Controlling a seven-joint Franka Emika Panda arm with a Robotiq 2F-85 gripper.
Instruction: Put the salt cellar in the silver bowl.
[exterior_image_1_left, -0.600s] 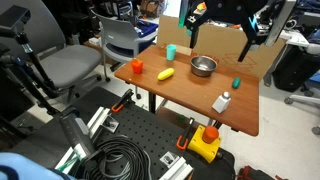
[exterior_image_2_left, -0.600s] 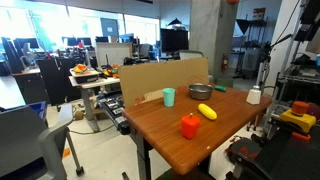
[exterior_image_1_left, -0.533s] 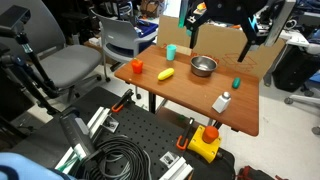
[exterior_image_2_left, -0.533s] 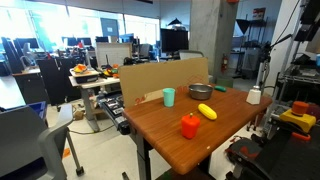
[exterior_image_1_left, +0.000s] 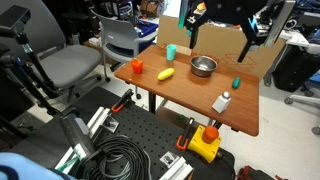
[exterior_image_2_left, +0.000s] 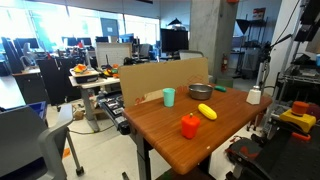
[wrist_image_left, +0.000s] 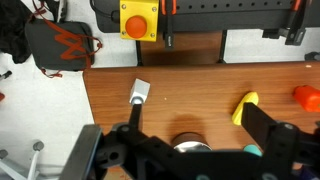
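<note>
I will next move my gripper over to the salt cellar's grey top (exterior_image_1_left: 226, 96) (wrist_image_left: 136, 99), near the front corner of the table, and close it there.
The salt cellar (exterior_image_1_left: 221, 101) is a small white shaker with a grey top. It stands near the table's front corner and also shows in the other exterior view (exterior_image_2_left: 254, 96) and in the wrist view (wrist_image_left: 139, 93). The silver bowl (exterior_image_1_left: 203, 66) sits at mid-table, empty in both exterior views (exterior_image_2_left: 200, 91). In the wrist view (wrist_image_left: 190, 147) the gripper body partly hides it. My gripper (wrist_image_left: 200, 125) is open and empty, its fingers spread wide. It hangs high above the table's front part, short of the bowl and well apart from the salt cellar.
On the wooden table (exterior_image_1_left: 190, 95) are a teal cup (exterior_image_1_left: 171, 51), a yellow object (exterior_image_1_left: 166, 73), an orange object (exterior_image_1_left: 137, 66) and a small green object (exterior_image_1_left: 234, 82). A cardboard sheet (exterior_image_1_left: 215, 40) stands at the far edge. A yellow emergency-stop box (exterior_image_1_left: 205, 141) sits below the front edge.
</note>
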